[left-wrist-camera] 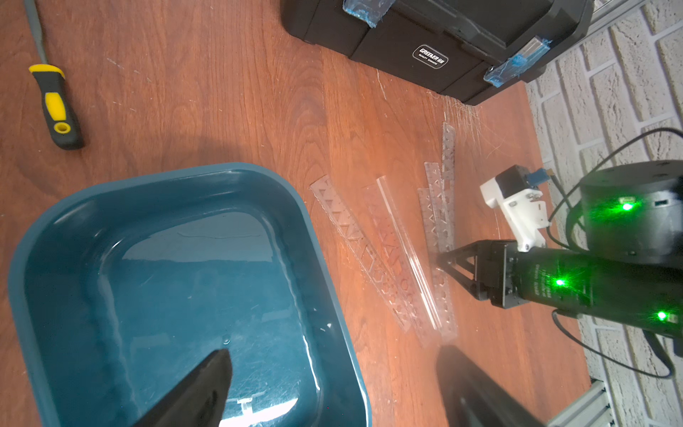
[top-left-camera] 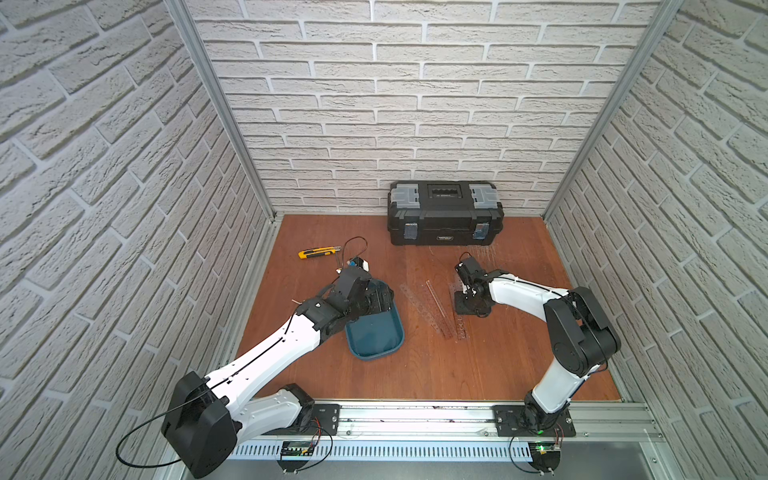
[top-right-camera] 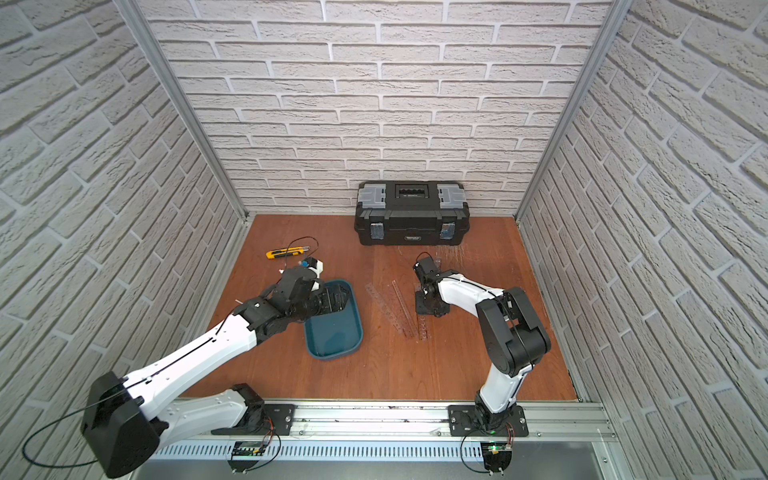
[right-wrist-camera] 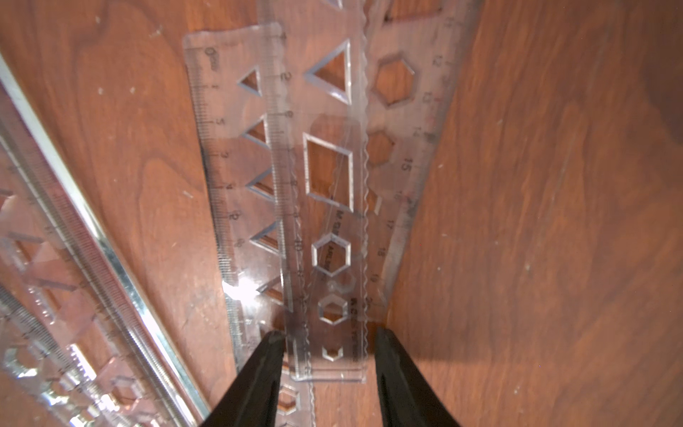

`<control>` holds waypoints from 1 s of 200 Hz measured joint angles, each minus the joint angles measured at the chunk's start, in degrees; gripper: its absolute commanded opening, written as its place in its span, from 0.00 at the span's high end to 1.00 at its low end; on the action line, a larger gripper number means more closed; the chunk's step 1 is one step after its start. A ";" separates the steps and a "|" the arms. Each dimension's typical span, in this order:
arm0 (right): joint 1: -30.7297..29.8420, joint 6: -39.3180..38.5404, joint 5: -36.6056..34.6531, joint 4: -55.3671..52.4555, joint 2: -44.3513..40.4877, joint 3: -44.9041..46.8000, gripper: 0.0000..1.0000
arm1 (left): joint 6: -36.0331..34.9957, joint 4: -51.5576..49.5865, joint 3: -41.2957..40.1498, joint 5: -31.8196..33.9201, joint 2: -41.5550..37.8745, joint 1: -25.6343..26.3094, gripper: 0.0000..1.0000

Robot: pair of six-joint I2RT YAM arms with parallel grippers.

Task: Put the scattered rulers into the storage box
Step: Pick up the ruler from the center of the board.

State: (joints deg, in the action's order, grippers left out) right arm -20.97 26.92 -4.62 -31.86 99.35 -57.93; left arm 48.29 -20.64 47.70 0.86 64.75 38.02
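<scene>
Once the robot's right gripper lifts the top clear ruler between its fingers, the left gripper next closes on that ruler near the ruler's far end (left-wrist-camera: 432, 170).
Several clear rulers (top-left-camera: 428, 303) (top-right-camera: 390, 305) lie overlapping on the wooden table, right of the teal storage box (top-left-camera: 374, 336) (top-right-camera: 332, 336). My right gripper (right-wrist-camera: 329, 344) points down at the rightmost pile (left-wrist-camera: 438, 222). Its jaws stand open on either side of the top ruler (right-wrist-camera: 332, 258), with a small gap at each edge. Two more rulers (right-wrist-camera: 229, 148) (right-wrist-camera: 406, 111) lie under it. My left gripper (left-wrist-camera: 332, 355) hangs open over the far end of the storage box (left-wrist-camera: 306, 222), one finger above the tray floor, one above the table, holding nothing.
A black toolbox (top-left-camera: 444, 216) stands against the back wall. A yellow-and-black utility knife (top-left-camera: 318, 252) lies at the back left, and a screwdriver (left-wrist-camera: 55, 107) lies beyond the tray. Brick walls close in the left, right and back sides.
</scene>
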 measured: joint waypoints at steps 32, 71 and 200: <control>-0.11 0.37 -0.52 0.33 -0.24 0.42 0.60 | 0.20 0.00 -0.04 0.17 -0.33 0.00 0.09; -0.11 0.46 -0.85 0.31 -0.24 0.42 0.66 | 0.42 -0.15 -0.20 0.31 -0.83 0.00 0.09; -0.26 0.55 -0.72 1.92 -1.81 2.34 0.83 | 0.87 -0.50 -0.61 1.36 -1.70 0.00 0.09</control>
State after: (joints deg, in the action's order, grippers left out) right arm -21.23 27.46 -5.34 -29.93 97.54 -55.59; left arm 49.17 -21.15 47.09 2.22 63.05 38.02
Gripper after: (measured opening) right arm 0.341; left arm 0.914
